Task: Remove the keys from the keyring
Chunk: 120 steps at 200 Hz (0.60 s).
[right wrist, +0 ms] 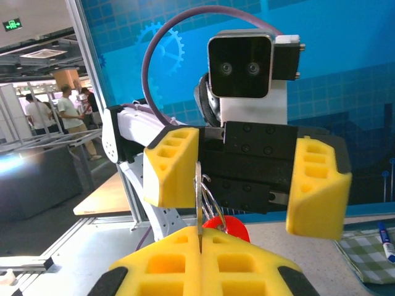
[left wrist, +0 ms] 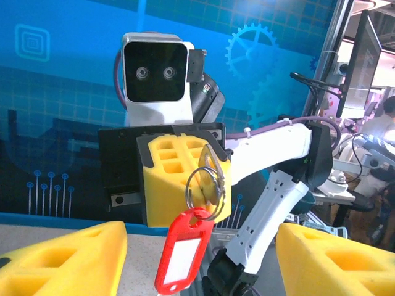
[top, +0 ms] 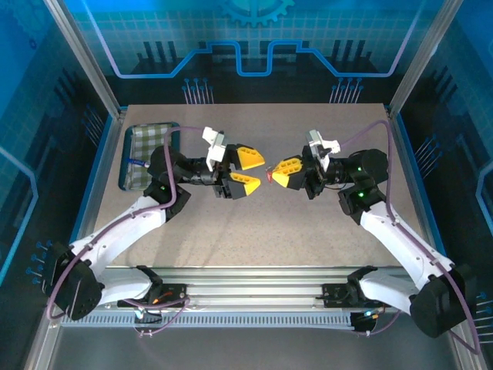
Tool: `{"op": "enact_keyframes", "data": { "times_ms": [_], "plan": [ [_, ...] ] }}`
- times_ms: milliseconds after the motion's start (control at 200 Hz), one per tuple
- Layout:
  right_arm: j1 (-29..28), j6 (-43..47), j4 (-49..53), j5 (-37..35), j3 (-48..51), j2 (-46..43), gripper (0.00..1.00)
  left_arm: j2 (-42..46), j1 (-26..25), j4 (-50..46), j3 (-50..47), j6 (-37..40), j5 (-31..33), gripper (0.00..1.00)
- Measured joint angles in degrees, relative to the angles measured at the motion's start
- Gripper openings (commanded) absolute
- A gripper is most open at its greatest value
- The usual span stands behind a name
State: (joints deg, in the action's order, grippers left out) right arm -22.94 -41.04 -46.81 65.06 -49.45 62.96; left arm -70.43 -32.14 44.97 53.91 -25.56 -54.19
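My left gripper should pinch the red tag (left wrist: 184, 250) before my right gripper turns the key, as the keyring hangs loose from the key in my right gripper.
My right gripper (top: 277, 171) (right wrist: 199, 237) is shut on the blade of a metal key (right wrist: 199, 191), held upright above the table. From that key (left wrist: 215, 176) hangs the keyring: a wire split ring (left wrist: 196, 185) (right wrist: 211, 196) with a red plastic tag (left wrist: 182, 253) (right wrist: 227, 226) (top: 269, 174) below it. My left gripper (top: 261, 170) (left wrist: 202, 246) faces the right one and stands open. Its yellow fingers (left wrist: 68, 259) flank the hanging tag without touching it. In the right wrist view those same fingers (right wrist: 173, 166) sit spread just behind the key.
A tray (top: 128, 158) lined with green checked cloth (right wrist: 370, 250) lies at the table's left edge, with a blue-and-white pen (top: 135, 162) (right wrist: 384, 237) in it. Blue walls and aluminium posts enclose the table (top: 254, 231).
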Motion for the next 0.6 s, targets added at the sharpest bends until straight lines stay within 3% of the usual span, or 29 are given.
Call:
{"op": "enact_keyframes", "data": {
  "times_ms": [295, 540, 601],
  "plan": [
    [-0.31, -2.67, -3.02, 0.42, 0.00, 0.90, 0.00, -3.06, -1.95, 0.59, 2.49, 0.02, -0.66, 0.64],
    [-0.28, -2.45, -2.45, 0.33, 0.00, 0.79, 0.00, -4.96, -3.04, 0.83, 3.19, 0.09, -1.51, 0.42],
    [-0.28, -2.45, -2.29, 0.35, 0.00, 0.66, 0.00, -4.96, -3.06, 0.81, 3.19, -0.17, -1.66, 0.32]
  ]
}}
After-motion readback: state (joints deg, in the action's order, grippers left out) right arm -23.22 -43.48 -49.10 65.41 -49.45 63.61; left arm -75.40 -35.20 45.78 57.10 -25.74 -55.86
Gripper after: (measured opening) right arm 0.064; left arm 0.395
